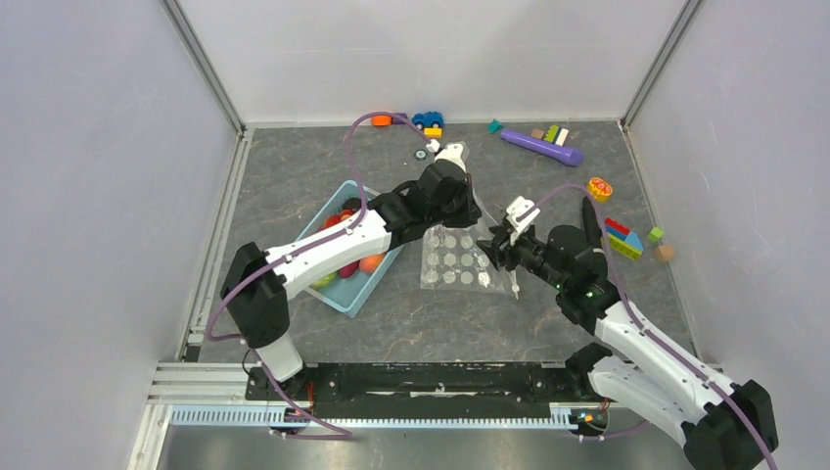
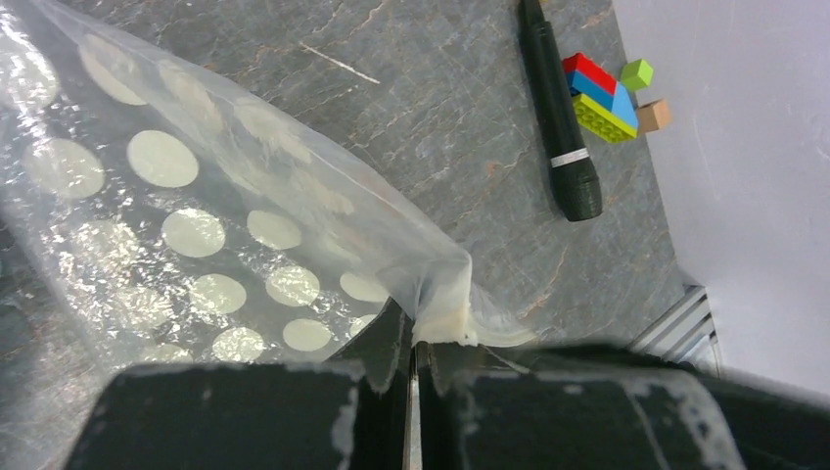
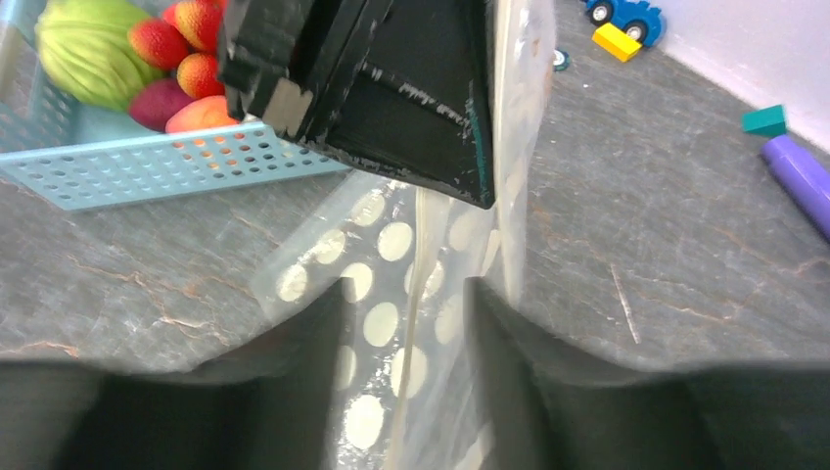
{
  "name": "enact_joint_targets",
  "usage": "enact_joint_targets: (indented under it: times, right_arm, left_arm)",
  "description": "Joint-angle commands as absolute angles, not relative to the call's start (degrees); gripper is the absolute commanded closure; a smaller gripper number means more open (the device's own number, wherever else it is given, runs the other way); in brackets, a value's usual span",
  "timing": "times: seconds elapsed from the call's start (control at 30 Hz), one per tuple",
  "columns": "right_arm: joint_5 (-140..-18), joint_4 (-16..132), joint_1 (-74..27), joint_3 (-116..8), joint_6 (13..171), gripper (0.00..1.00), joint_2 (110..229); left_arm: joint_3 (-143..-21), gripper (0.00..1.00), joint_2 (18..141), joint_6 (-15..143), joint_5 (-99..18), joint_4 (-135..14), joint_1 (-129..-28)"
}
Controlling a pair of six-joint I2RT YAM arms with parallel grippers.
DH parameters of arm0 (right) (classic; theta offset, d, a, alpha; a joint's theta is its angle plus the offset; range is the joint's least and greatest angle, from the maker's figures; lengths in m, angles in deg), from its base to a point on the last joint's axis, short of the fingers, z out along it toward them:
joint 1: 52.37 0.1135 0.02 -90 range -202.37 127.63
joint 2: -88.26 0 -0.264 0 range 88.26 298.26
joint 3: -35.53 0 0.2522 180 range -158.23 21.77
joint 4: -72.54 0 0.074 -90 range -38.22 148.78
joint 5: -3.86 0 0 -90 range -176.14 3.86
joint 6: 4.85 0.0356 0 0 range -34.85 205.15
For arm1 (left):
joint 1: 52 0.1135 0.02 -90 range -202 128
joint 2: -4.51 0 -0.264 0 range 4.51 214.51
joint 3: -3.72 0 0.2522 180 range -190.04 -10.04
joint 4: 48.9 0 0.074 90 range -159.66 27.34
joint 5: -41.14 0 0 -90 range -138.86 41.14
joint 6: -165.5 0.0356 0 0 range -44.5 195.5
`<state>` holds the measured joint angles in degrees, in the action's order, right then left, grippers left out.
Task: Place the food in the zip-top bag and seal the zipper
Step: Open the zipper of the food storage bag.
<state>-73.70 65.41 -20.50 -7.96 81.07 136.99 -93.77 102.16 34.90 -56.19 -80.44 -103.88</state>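
Observation:
The left gripper pinches the bag's corner with the bag's opening only partly open, so the right gripper will take the bag's zipper edge (image 3: 410, 318) before the left gripper takes the bag's rim again to spread it.
The clear dotted zip-top bag (image 1: 452, 259) lies on the grey table right of the basket, with its far right corner lifted. My left gripper (image 1: 473, 209) is shut on that corner, pinching the end of the zipper strip (image 2: 442, 323); the dotted film (image 2: 196, 230) hangs away from it. My right gripper (image 3: 406, 323) is open, with its fingers (image 3: 294, 362) on either side of the bag's zipper edge (image 3: 423, 250), just below the left gripper (image 3: 391, 88). The food (image 3: 166, 59), red, orange, green and maroon pieces, lies in the light blue basket (image 1: 338, 294).
A black microphone (image 2: 560, 117) and stacked blocks (image 2: 602, 98) lie right of the bag. A purple tube (image 1: 543, 147), a toy car (image 1: 427, 120) and loose blocks (image 1: 553, 132) lie along the back wall. A yellow-red disc (image 1: 599, 188) lies at the right.

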Motion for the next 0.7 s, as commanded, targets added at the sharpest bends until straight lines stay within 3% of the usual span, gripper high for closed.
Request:
enact_joint_targets:
  times: [0.0,0.03,0.37,0.67]
  right_arm:
    - [-72.2,68.2,-20.2,-8.3,83.2,0.20,132.9]
    - [-72.6,68.1,-20.2,-8.4,84.0,0.03,131.9]
    - [-89.9,58.2,-20.2,-11.1,85.1,0.02,125.2]
    - [-88.5,54.9,-20.2,-10.5,89.1,0.02,130.6]
  left_arm:
    - [-92.3,0.98,98.3,38.7,-58.4,-81.5,-103.9]
    - [-92.0,0.98,97.8,39.0,-58.7,-82.2,-103.8]
    - [-89.2,0.98,94.1,40.0,-55.6,-83.8,-103.9]
    - [-89.8,0.98,93.8,39.8,-55.1,-85.2,-103.9]
